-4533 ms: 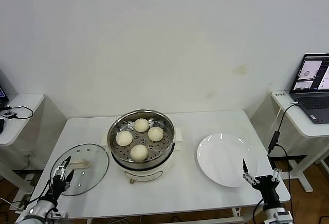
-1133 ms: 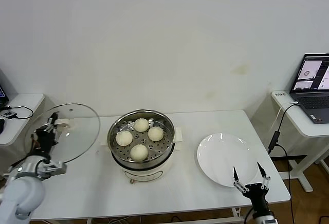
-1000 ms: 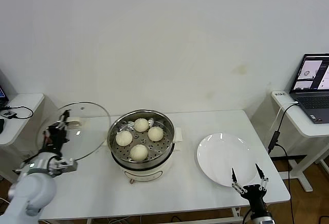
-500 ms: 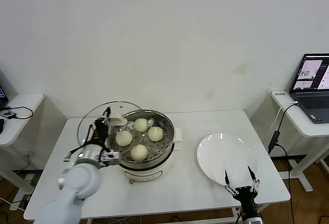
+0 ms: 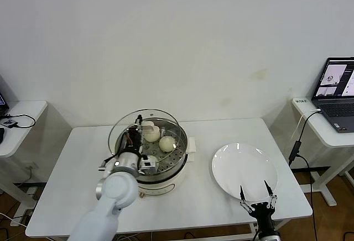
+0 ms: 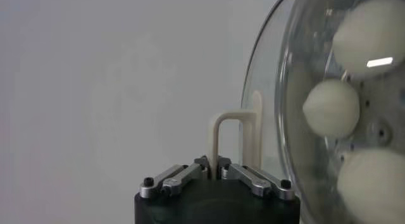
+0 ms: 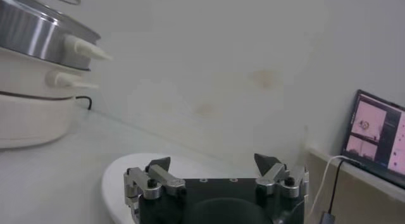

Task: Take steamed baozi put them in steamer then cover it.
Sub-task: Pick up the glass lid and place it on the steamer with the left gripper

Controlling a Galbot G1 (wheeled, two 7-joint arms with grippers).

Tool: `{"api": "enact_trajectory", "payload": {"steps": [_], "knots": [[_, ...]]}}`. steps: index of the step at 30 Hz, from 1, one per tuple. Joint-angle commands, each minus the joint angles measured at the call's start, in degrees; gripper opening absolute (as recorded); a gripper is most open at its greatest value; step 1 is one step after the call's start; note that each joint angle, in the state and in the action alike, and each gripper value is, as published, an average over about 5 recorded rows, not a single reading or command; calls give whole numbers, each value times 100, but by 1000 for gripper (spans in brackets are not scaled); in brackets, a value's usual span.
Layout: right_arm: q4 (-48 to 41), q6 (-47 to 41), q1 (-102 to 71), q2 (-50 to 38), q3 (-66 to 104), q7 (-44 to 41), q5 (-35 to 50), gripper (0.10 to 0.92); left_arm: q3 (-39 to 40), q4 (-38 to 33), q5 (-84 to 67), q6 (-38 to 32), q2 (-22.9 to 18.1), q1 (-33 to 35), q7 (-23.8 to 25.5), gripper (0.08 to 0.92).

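Note:
My left gripper has the clear glass lid, held tilted just above the pot. It will let go of it on the steamer's round rim, centred over the baozi (image 5: 152,149).
The steamer (image 5: 168,169) stands mid-table on its cream base, with steamed baozi (image 5: 167,143) on its perforated tray. My left gripper (image 5: 134,136) is shut on the cream handle of the cover (image 5: 123,126), a clear glass lid held tilted just above the pot and overlapping its left side. In the left wrist view the gripper (image 6: 212,165) pinches the handle (image 6: 234,140), and three baozi (image 6: 332,108) show through the glass. My right gripper (image 5: 255,199) hangs open and holds nothing at the table's front edge, below the white plate (image 5: 243,169). Its jaws (image 7: 214,161) stand wide apart.
A laptop (image 5: 334,94) sits on a side table at the far right, with a cable (image 5: 298,141) hanging beside the main table. Another small table (image 5: 19,114) with cables stands at the far left. In the right wrist view the steamer (image 7: 31,35) is close by.
My left arm has carried the cover rightward from beside the table's left end to over the steamer. The right gripper has drifted slightly left along the front edge, still open.

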Motion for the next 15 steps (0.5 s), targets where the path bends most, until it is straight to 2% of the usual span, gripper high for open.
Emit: {"api": "enact_trajectory", "payload": {"steps": [1,15], "knots": [[-57,34,14,-26,7,17,-47,823,239,251,310,60,-574,-129,36,141],[-88,69,3,-77,-14,-3,-31,822,93,306,454,-63,-494,168,14,141]]}}
